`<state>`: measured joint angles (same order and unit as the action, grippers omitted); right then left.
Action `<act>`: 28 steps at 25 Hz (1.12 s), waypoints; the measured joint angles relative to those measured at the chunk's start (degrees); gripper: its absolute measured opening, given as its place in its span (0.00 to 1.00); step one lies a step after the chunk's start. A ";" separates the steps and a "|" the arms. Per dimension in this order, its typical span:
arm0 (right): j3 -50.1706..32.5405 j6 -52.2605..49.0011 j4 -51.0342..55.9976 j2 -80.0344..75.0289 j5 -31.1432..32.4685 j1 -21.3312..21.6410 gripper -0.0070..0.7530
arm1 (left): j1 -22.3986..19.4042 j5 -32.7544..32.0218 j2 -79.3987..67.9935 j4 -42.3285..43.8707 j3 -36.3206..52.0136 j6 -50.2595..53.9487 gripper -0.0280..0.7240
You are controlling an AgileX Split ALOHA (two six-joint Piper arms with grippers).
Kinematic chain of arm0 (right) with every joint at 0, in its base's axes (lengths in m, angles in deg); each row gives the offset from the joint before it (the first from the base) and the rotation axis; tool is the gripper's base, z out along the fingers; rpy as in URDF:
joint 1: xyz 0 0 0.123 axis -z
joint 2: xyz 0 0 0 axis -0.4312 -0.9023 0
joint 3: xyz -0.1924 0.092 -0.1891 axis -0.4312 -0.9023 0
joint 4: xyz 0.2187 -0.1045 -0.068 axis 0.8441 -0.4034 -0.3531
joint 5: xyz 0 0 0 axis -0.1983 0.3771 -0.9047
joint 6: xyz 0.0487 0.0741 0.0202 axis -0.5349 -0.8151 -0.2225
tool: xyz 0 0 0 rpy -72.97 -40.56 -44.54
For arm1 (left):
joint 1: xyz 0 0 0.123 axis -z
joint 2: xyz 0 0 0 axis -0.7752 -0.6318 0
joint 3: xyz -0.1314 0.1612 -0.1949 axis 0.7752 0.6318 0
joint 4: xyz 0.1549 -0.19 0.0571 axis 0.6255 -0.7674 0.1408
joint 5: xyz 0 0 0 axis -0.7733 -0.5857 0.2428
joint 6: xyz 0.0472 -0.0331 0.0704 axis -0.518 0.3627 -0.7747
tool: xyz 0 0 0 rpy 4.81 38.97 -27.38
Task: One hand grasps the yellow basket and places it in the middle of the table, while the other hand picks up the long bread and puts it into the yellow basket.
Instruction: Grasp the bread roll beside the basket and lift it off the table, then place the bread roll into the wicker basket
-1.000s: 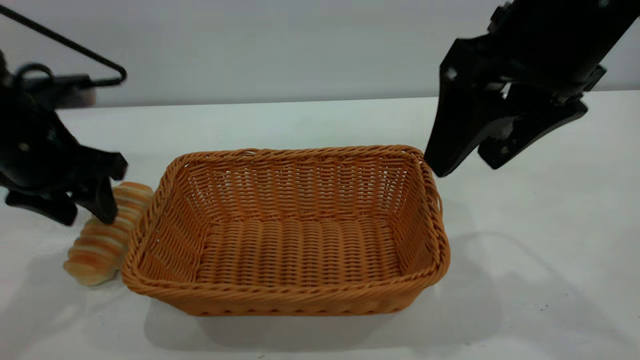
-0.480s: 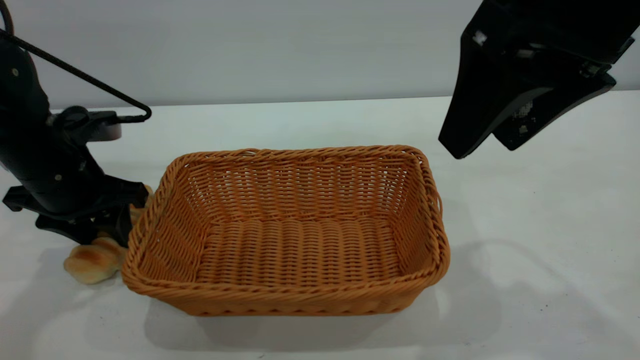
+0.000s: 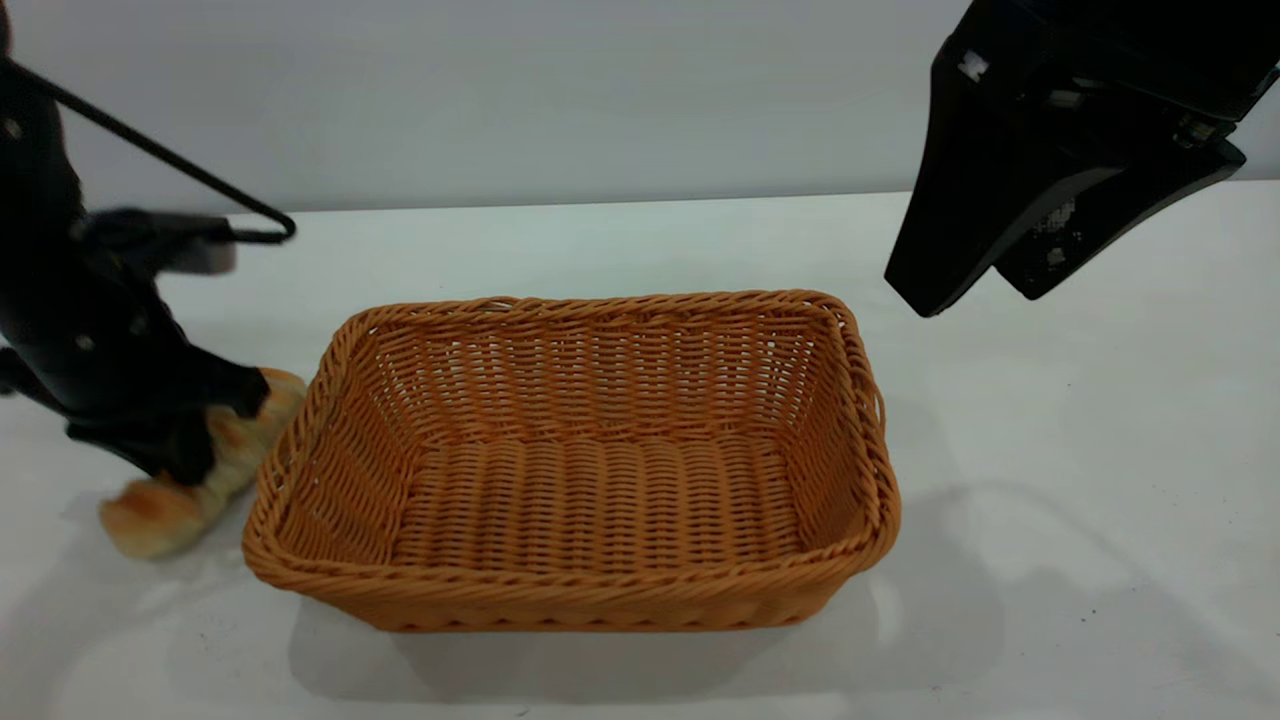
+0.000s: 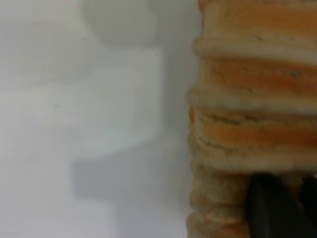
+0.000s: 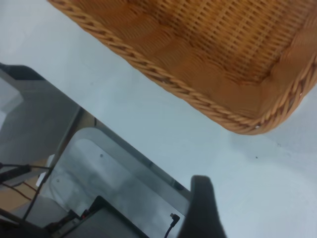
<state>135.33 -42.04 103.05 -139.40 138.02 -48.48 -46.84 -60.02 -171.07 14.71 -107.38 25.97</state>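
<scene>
Next, I let go of the long bread with my left gripper near the middle of the orange-brown basket's woven bottom [image 3: 561,484].
The orange-brown basket [image 3: 570,600] stands empty in the middle of the white table [image 3: 1060,500]. The long bread [image 3: 150,515] lies just left of the basket, close to its left rim. My left gripper [image 3: 215,430] is down on the bread, its black fingers [image 4: 270,210] closed across the bread's ridged middle [image 4: 252,114]. My right gripper [image 3: 975,295] hangs open and empty in the air above and to the right of the basket's far right corner. The right wrist view shows one finger [image 5: 200,208] and a corner of the basket [image 5: 223,49].
A black cable [image 3: 150,150] loops off the left arm above the table's far left. A grey wall stands behind the table. The right wrist view shows the table's edge with floor, equipment and cables [image 5: 74,168] beyond it.
The left gripper came down over the bread and closed on it. The bread has swung and shifted a little to the left. The right gripper rose up and away from the basket's corner.
</scene>
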 joint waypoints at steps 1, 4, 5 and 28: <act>0.00 0.00 -0.05 0.00 0.01 0.00 0.78 | -0.05 -0.98 1.40 0.32 0.10 0.14 0.14; 0.00 0.00 -0.24 0.00 0.06 0.00 0.78 | -0.05 -2.28 7.25 0.31 0.17 0.40 0.14; 0.00 0.00 -0.24 0.00 0.06 0.00 0.78 | -0.05 -2.67 9.44 0.01 0.17 0.61 0.14; -0.06 0.05 -0.71 3.75 1.77 0.00 0.78 | 24.28 1.34 12.32 -22.58 0.28 -16.83 0.18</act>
<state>135.27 -41.99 102.34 -135.66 139.79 -48.48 -22.56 -58.68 -158.75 -7.87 -107.11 9.15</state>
